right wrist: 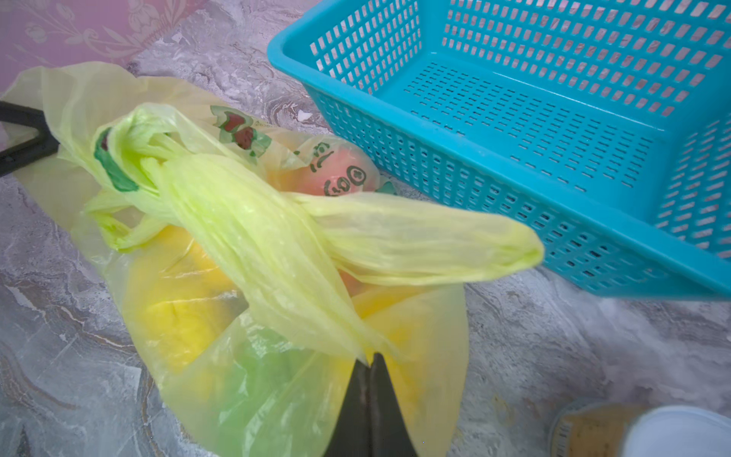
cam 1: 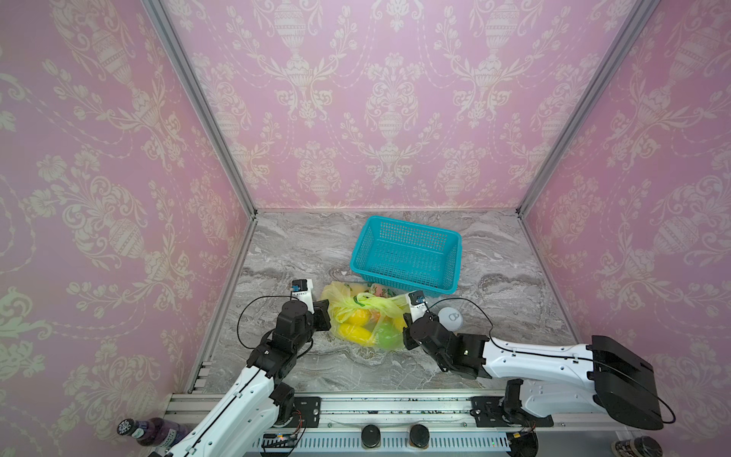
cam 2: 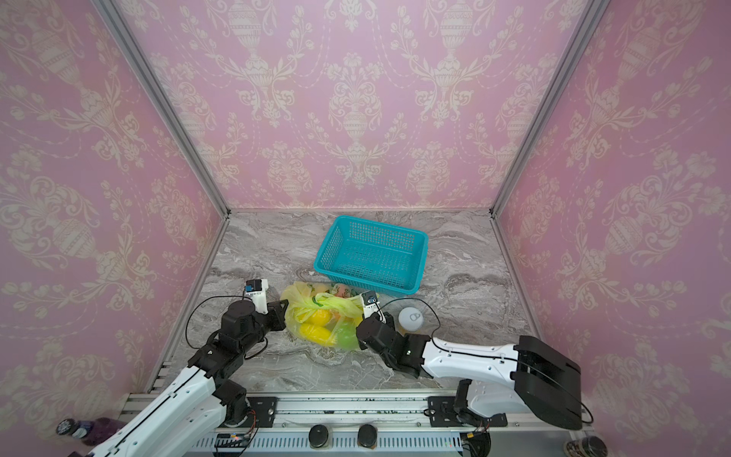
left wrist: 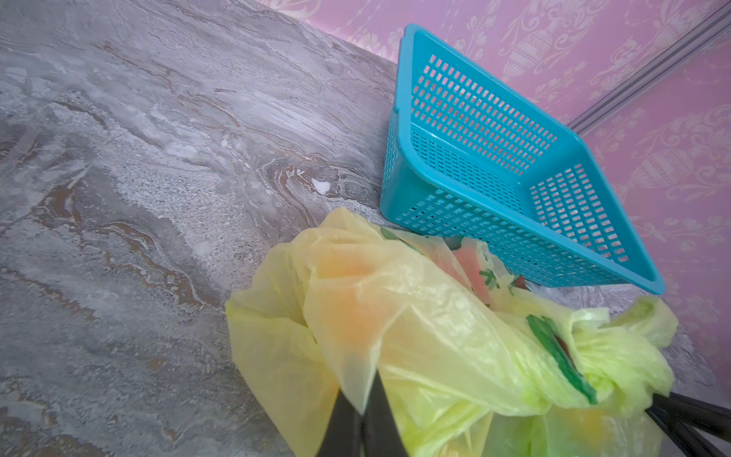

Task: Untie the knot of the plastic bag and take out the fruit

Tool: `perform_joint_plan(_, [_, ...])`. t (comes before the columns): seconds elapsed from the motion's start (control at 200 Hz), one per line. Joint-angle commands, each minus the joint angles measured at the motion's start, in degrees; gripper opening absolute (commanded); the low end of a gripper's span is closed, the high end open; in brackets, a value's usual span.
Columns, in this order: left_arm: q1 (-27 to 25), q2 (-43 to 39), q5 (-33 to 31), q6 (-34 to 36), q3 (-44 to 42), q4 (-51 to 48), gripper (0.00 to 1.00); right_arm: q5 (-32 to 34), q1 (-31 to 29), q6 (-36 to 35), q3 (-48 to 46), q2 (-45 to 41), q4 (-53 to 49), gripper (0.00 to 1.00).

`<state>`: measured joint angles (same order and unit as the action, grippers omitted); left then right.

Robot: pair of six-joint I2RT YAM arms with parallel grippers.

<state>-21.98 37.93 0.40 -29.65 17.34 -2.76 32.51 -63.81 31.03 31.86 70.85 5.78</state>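
The robot's right gripper pinches the bag's handle far from the knot, so it should open and take the handle [right wrist: 298, 251] close beside the knot before pulling.
The plastic bag [cam 1: 344, 294], thin yellow-green film, lies on the marble table between my two arms in both top views. Its knot [cam 1: 362, 302] [right wrist: 130, 166] is still twisted on top, with one loose loop sticking out toward the basket. Fruit shows through the film: yellow pieces [cam 1: 358, 316], a green one [cam 1: 387, 334] and a pink one [right wrist: 336, 170]. My left gripper [left wrist: 363, 407] is shut on a fold of film at the bag's left side. My right gripper [right wrist: 371, 358] is shut on a handle strand running from the knot.
A teal mesh basket [cam 1: 415, 226] [right wrist: 474, 158] stands just behind the bag, almost touching it. A white-lidded jar [cam 1: 451, 318] sits right of the bag, close to my right wrist. A dark bottle [cam 1: 150, 431] lies off the table at the front left.
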Motion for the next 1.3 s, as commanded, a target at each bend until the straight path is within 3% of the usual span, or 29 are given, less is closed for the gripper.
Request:
perform_joint_plan(0.0, [0.5, -1.2, -6.3, -1.1, -0.1, -2.3, 0.0, 4.3, 0.6, 2.5, -3.4, -3.6, 1.4, 0.0])
perform_joint_plan(0.175, [2.1, -2.5, -8.3, -2.7, -0.6, -3.7, 0.0, 5.6, 1.0, 2.9, -7.6, -8.0, 2.9, 0.0])
perform_joint_plan(0.5, [6.3, -5.6, -5.8, -4.8, -2.0, -4.3, 0.0, 7.7, 1.3, 7.1, -14.0, -14.2, 6.0, 0.0])
perform_joint_plan(0.65, [6.3, -3.3, -1.2, -3.1, -1.8, -1.8, 0.0, 4.7, 1.3, 3.7, -13.4, -15.9, 6.5, 0.31])
perform_joint_plan(0.766, [6.3, -1.4, 0.9, -2.4, -1.9, 0.3, 0.0, 0.8, 1.2, -0.7, -10.2, -17.0, 4.1, 0.6])
perform_joint_plan(0.926, [6.3, -1.1, 1.6, -1.6, -2.0, 0.5, 0.0, -3.3, 1.2, -4.1, -3.7, -15.2, 0.5, 0.8])
perform_joint_plan(1.201, [6.3, -2.7, 1.5, -0.8, -2.0, -0.4, 0.0, -9.6, 1.0, -6.9, 11.7, 1.6, -2.9, 0.79])
perform_joint_plan(1.291, [6.3, -3.3, 1.8, -0.6, -1.8, -1.1, 0.01, -9.0, 0.8, -6.7, 16.0, 7.2, -5.7, 0.66])
